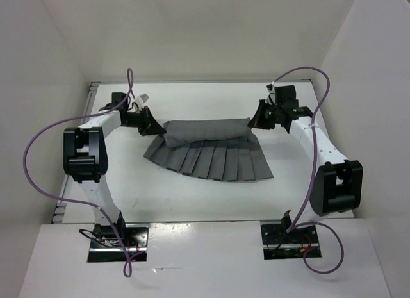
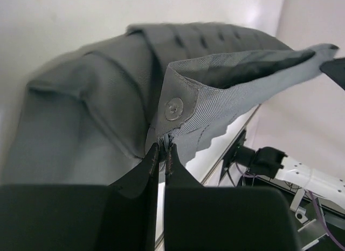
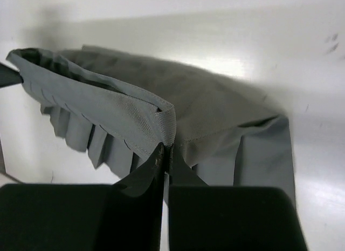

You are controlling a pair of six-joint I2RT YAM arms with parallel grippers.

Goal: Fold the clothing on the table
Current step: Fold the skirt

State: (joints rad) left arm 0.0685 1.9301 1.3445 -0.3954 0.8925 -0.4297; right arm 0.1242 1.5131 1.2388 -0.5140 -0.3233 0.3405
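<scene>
Next, my left gripper lays down the waistband's button end and takes the roll point(image 2: 153, 54), because the clothing bunches up in a creased roll behind that end.
The clothing point(image 1: 211, 150), a mid-grey pleated skirt-like garment, lies across the middle of the white table point(image 1: 192, 202). Its waistband edge is lifted and stretched between my two grippers, and the pleated hem fans out toward the near side. My left gripper point(image 1: 155, 126) is shut on the waistband's left end point(image 2: 178, 113), beside a round snap button point(image 2: 173, 108). At the other end my right gripper point(image 1: 255, 122) is shut on the waistband's corner point(image 3: 161, 119). The cloth point(image 3: 215, 116) sags in a soft roll behind the raised band.
White walls point(image 1: 38, 86) close in the table on the left, back and right. A metal rail point(image 1: 93, 86) runs along the table's left edge. Purple cables point(image 1: 38, 144) loop from both arms. The right arm point(image 2: 302, 175) shows in the left wrist view.
</scene>
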